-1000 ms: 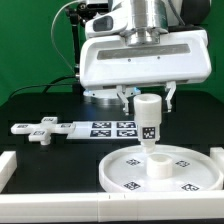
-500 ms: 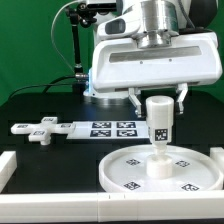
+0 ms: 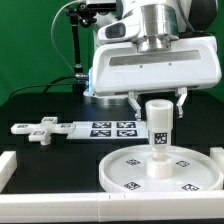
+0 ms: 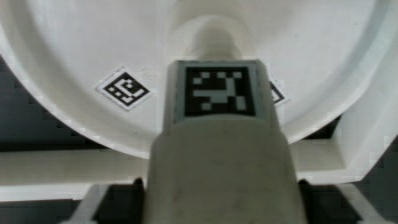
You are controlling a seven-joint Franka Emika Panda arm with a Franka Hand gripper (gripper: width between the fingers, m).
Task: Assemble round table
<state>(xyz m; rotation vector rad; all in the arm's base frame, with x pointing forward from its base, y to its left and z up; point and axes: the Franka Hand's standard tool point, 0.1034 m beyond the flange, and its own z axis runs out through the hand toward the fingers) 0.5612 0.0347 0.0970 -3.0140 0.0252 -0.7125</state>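
My gripper is going to release the white cylinder leg, now upright over the disc's centre, standing upright in the raised part at the round disc's centre (image 3: 159,164).
The white round disc (image 3: 190,172), with square markers on it, lies on the black table at the exterior view's lower right. The short white cylinder leg (image 3: 157,125), with a marker on its side, stands upright over the disc's centre, its lower end at the raised hub. My gripper (image 3: 157,103) is shut on the leg's top. In the wrist view the leg (image 4: 221,110) fills the middle, with the dark pads (image 4: 121,196) against both its sides and the disc (image 4: 71,70) behind it. The cross-shaped foot piece (image 3: 40,130) lies at the exterior view's left, apart from the gripper.
The marker board (image 3: 108,128) lies flat between the foot piece and the disc. White border bars run along the exterior view's left (image 3: 6,165) and front (image 3: 60,207) edges of the table. A green backdrop stands behind.
My gripper has carried the leg a little toward the exterior view's right, over the disc's centre. Since half a second ago it has hardly moved.
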